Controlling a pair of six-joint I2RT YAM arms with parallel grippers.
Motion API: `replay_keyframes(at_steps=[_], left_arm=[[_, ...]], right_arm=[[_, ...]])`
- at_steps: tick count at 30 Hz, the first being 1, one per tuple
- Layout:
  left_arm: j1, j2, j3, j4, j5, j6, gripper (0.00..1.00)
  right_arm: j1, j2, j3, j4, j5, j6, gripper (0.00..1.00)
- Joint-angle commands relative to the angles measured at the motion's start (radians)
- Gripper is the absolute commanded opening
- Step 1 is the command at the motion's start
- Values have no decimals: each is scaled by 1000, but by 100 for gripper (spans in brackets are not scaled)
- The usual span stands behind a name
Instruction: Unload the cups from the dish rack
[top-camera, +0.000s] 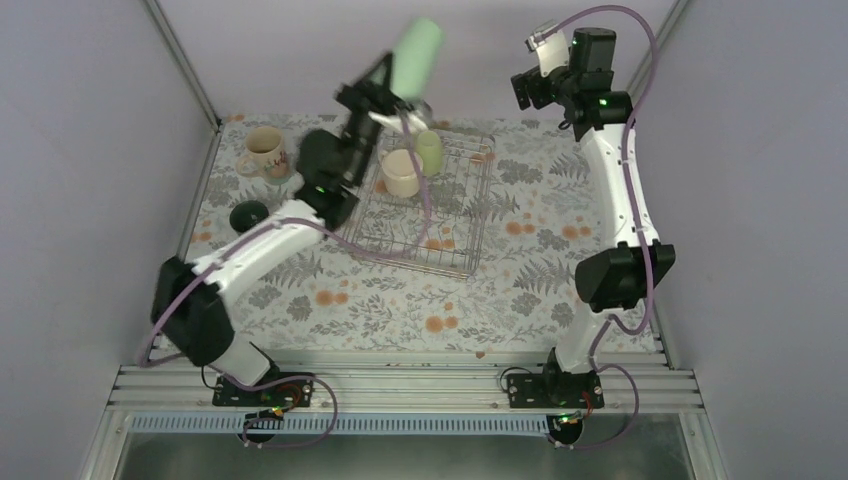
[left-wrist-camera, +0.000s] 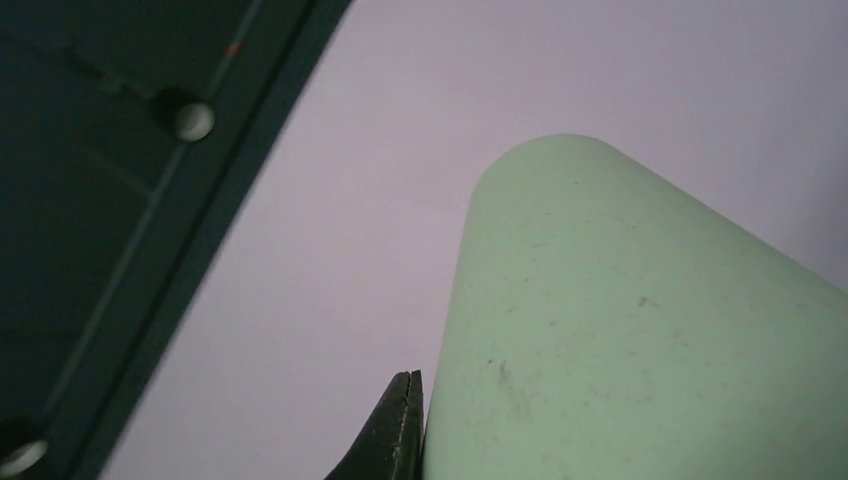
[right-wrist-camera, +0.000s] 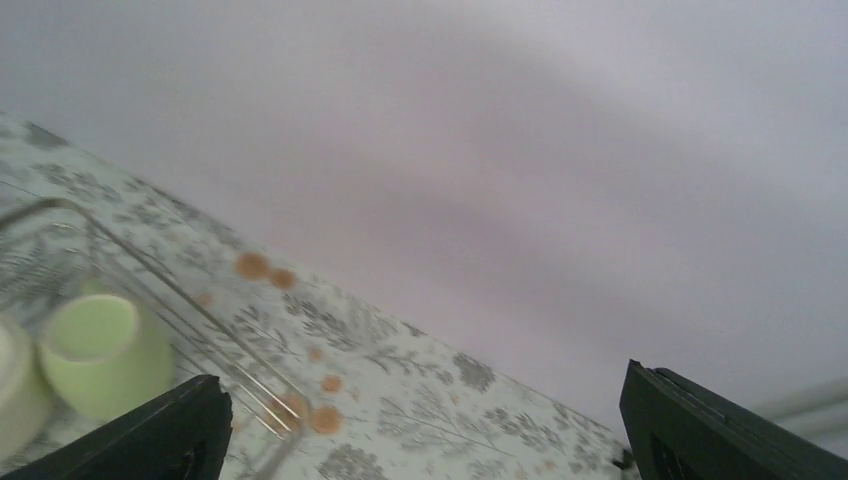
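Note:
The robot's left gripper should set the pale green cup down beside the dark grey-green cup, on its rack-facing side (top-camera: 306, 232).
My left gripper (top-camera: 388, 92) is raised high above the table and shut on a pale green cup (top-camera: 416, 52). That cup fills the right of the left wrist view (left-wrist-camera: 640, 330), with one dark finger (left-wrist-camera: 402, 430) against its side. The wire dish rack (top-camera: 452, 235) lies mid-table and holds a cream cup (top-camera: 402, 172) and a second pale green cup (top-camera: 429, 152). A beige marked mug (top-camera: 265, 152) and a dark grey-green cup (top-camera: 248, 214) stand on the table left of the rack. My right gripper (top-camera: 530, 85) is open and empty, raised at the back right. I see no lavender cup.
The right wrist view shows the open right gripper (right-wrist-camera: 430, 430), the rack's corner (right-wrist-camera: 180, 300), the green cup (right-wrist-camera: 100, 350) and the cream cup's edge (right-wrist-camera: 12, 385). Grey walls enclose the floral tablecloth (top-camera: 400, 300) on three sides.

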Motion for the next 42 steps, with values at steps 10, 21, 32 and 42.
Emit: replay_keyframes(at_steps=[10,21,32,42], left_arm=[[373,-42,551,-1597,173,-69,2],[542,60,461,-1923,161,-13,2],[601,208,488,-2082,230,-5,2],[601,352,528,-2117,208,-37,2]], right_arm=[[97,71,-60,-100,28,-109,100],[276,231,62,-215,-81,-188,100],[366,478,272,-304,-92,-183,100],[390,536,239,-244,-180,-151,100]])
